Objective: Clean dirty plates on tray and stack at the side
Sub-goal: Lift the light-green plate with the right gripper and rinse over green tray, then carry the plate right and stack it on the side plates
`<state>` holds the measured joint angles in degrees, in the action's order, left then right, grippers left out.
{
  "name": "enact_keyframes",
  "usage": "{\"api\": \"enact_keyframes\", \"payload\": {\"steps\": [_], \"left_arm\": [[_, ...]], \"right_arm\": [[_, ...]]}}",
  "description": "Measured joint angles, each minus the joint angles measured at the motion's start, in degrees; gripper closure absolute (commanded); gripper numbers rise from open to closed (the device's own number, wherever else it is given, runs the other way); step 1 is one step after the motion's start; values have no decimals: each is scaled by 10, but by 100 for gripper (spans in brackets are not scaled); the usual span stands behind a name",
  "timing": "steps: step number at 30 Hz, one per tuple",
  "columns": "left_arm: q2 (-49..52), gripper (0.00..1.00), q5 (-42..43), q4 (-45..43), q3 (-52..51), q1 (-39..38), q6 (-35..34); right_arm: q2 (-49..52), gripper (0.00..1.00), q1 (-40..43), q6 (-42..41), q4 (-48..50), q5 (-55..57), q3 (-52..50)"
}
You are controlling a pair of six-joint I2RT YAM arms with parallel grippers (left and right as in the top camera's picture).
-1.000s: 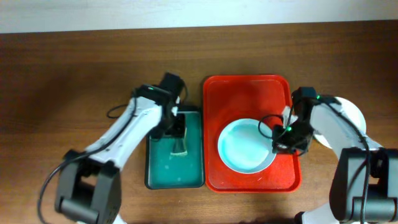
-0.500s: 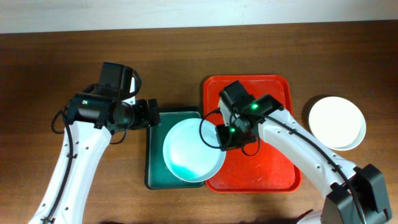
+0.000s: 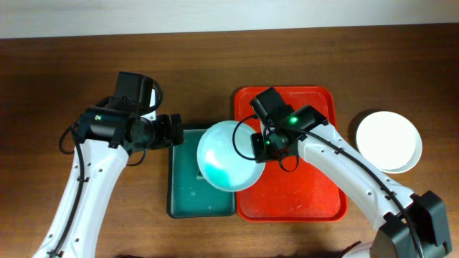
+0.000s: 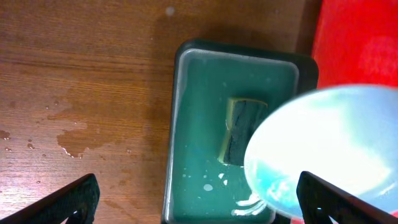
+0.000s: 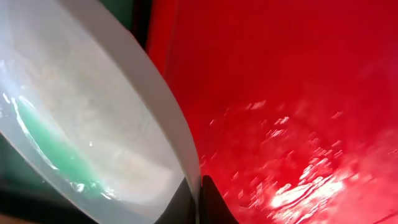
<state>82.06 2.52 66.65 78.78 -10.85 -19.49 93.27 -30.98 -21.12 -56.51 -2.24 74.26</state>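
My right gripper is going to set the pale mint plate down on the stacked white plates (image 3: pixel 390 138) beside the red tray.
My right gripper (image 3: pixel 258 145) is shut on the rim of a pale mint plate (image 3: pixel 228 155) with a teal smear. It holds the plate tilted over the gap between the dark green tray (image 3: pixel 201 204) and the red tray (image 3: pixel 301 193). The wrist view shows the fingers (image 5: pixel 198 199) pinching the plate's rim (image 5: pixel 124 112) above the red tray (image 5: pixel 280 93). My left gripper (image 3: pixel 172 130) is open and empty, above the table left of the green tray's far corner. Its view shows the plate (image 4: pixel 323 149) over the green tray (image 4: pixel 199 155). Clean white plates (image 3: pixel 388 141) are stacked right of the red tray.
A sponge (image 4: pixel 239 127) lies in the wet green tray, partly under the held plate. Water drops mark the wooden table (image 4: pixel 68 137) left of that tray. The red tray's surface is wet and bears nothing else.
My right gripper has lifted the plate off the red tray, tilted it and drawn it left toward the green tray. The left arm has risen and opened its gripper.
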Motion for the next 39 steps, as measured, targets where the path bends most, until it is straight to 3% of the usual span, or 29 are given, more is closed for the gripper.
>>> {"api": "enact_keyframes", "payload": {"steps": [3, 8, 13, 31, 39], "left_arm": [[0, 1, 0, 0, 0, 0, 0], [0, 0, 0, 0, 0, 0, 0], [0, 1, 0, 0, 0, 0, 0], [0, 1, 0, 0, 0, 0, 0], [0, 1, 0, 0, 0, 0, 0]], "right_arm": [[0, 95, -28, 13, 9, 92, 29], [0, 96, -141, 13, 2, 295, 54], [-2, 96, -203, -16, -6, 413, 54], [-36, 96, -330, -26, -11, 595, 55], [-36, 96, -332, -25, -11, 614, 55]]}}
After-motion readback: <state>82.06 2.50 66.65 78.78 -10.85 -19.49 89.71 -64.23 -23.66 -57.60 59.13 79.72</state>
